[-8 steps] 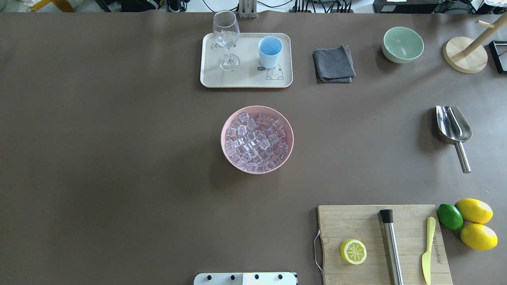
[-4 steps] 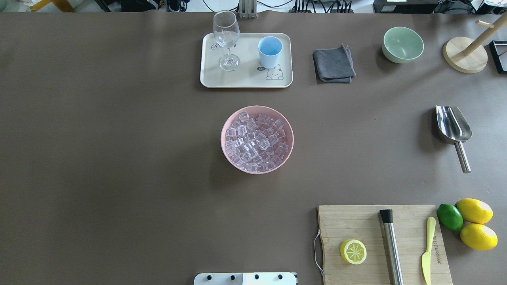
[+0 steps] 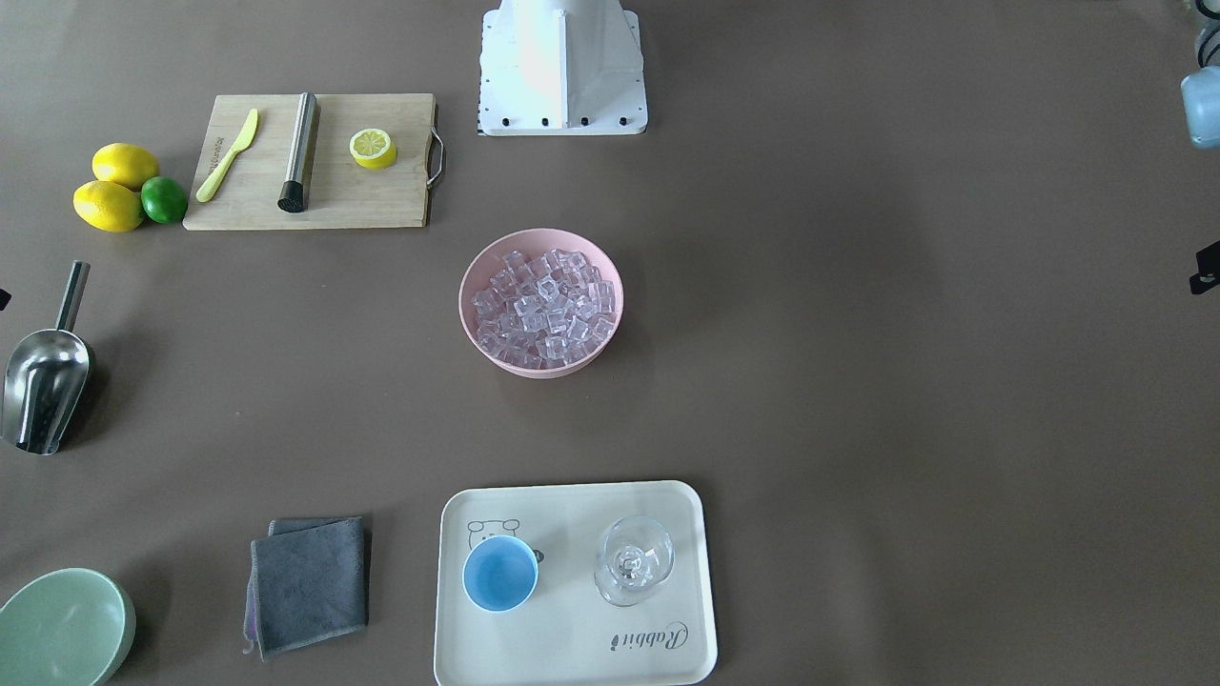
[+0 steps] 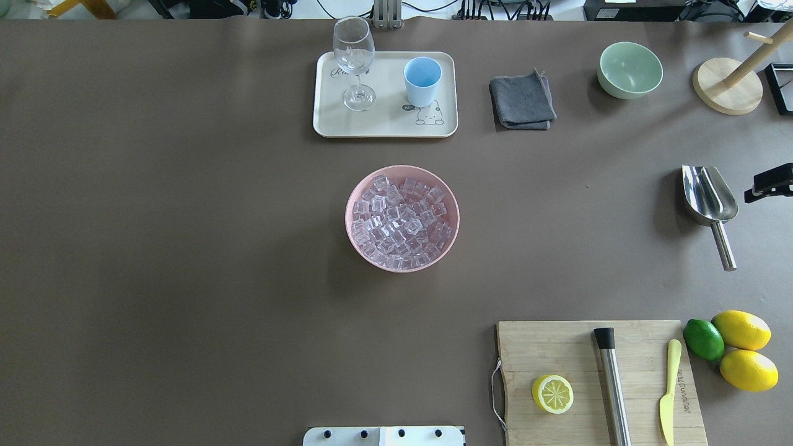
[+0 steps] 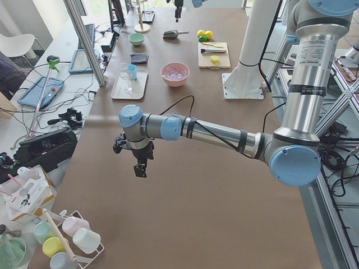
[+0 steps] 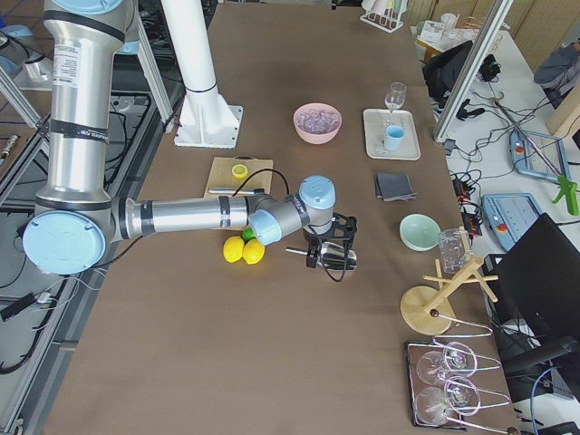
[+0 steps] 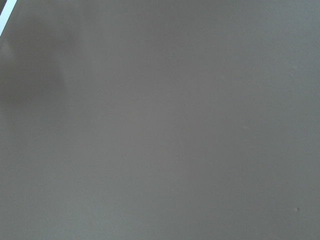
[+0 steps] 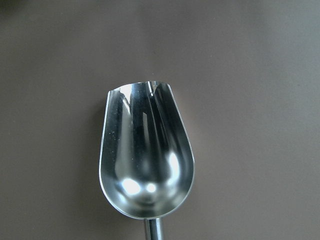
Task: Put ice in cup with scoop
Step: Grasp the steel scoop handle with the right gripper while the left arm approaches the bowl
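The robot's right gripper should take the steel scoop next, closing on the scoop handle's outer end (image 3: pixel 78 275), toward the robot and away from the scoop's bowl.
The ice (image 4: pixel 401 217) fills a pink bowl (image 4: pixel 403 167) at the table's middle. The light-blue cup (image 4: pixel 422 80) stands upright and holds nothing on a cream tray (image 4: pixel 384 127) at the far side, next to a stemmed glass (image 4: pixel 354 59). The steel scoop (image 4: pixel 709 195) lies flat at the right, its handle toward the robot; it fills the right wrist view (image 8: pixel 145 160). My right gripper (image 6: pixel 328 243) hovers just above the scoop; only a black part shows overhead (image 4: pixel 771 183), and I cannot tell if it is open. My left gripper (image 5: pixel 138 168) hangs over bare table far left; I cannot tell its state.
A wooden cutting board (image 4: pixel 557 347) at the near right holds a lemon half (image 4: pixel 552 394), a steel rod (image 4: pixel 612 384) and a yellow knife (image 4: pixel 669 390). Two lemons and a lime (image 4: pixel 703 339) lie beside it. A grey cloth (image 4: pixel 521 101), green bowl (image 4: pixel 629 69) and wooden stand (image 4: pixel 728 87) are at the back right.
A black part of my right gripper has come into the overhead view at the right edge, beside the scoop. Nothing on the table has moved.
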Tool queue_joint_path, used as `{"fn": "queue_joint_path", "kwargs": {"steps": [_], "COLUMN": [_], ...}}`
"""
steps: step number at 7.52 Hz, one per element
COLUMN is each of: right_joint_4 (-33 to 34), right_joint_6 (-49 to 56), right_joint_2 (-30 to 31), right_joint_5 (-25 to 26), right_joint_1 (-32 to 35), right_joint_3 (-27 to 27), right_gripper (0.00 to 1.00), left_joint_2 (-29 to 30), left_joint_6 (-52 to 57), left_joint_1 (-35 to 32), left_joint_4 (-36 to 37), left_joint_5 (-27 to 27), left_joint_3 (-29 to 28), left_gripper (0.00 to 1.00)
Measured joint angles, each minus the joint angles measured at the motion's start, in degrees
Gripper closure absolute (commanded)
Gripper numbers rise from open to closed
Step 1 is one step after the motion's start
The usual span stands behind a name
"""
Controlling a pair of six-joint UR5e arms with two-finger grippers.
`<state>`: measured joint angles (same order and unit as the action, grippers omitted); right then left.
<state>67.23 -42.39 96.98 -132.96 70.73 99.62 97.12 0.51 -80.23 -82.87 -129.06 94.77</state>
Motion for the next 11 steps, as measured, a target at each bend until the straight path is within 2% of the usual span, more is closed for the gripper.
{"fn": "queue_joint_path", "kwargs": {"steps": [3, 4, 6, 9, 10, 11], "right_joint_4": [-10.8, -12.7, -14.0, -18.2, -19.7, -20.5], "right_joint_6": [-16.3, -18.9, -18.5, -16.4, -18.1, -20.6], "right_joint_2": [0.7, 1.4, 4.7, 9.1, 9.4, 9.2], "right_joint_5": [8.0, 11.2, 15.2, 16.2, 16.9, 19.1], "right_joint_1": [-9.6, -12.5, -15.7, -16.5, -17.5, -19.8], "right_joint_3": [0.6, 1.0, 3.2, 3.0, 2.2, 1.8], "right_gripper": [0.00, 0.00, 0.00, 0.02, 0.07, 0.17], "left_joint_2": [0.4, 0.5, 1.0, 3.3, 3.8, 4.1], "left_joint_6": [-0.1, -0.2, -0.3, -0.2, -0.2, -0.2], "left_joint_1": [2.7, 4.5, 8.9, 14.9, 16.6, 18.3], "left_joint_4": [-3.3, -5.6, -9.4, -10.5, -11.7, -15.1], "left_joint_5": [-0.4, -0.5, -1.2, -5.6, -5.9, -6.0], "left_joint_3": [0.8, 1.3, 2.9, 5.5, 6.1, 6.3], "left_gripper": [0.01, 0.01, 0.01, 0.01, 0.01, 0.01]}}
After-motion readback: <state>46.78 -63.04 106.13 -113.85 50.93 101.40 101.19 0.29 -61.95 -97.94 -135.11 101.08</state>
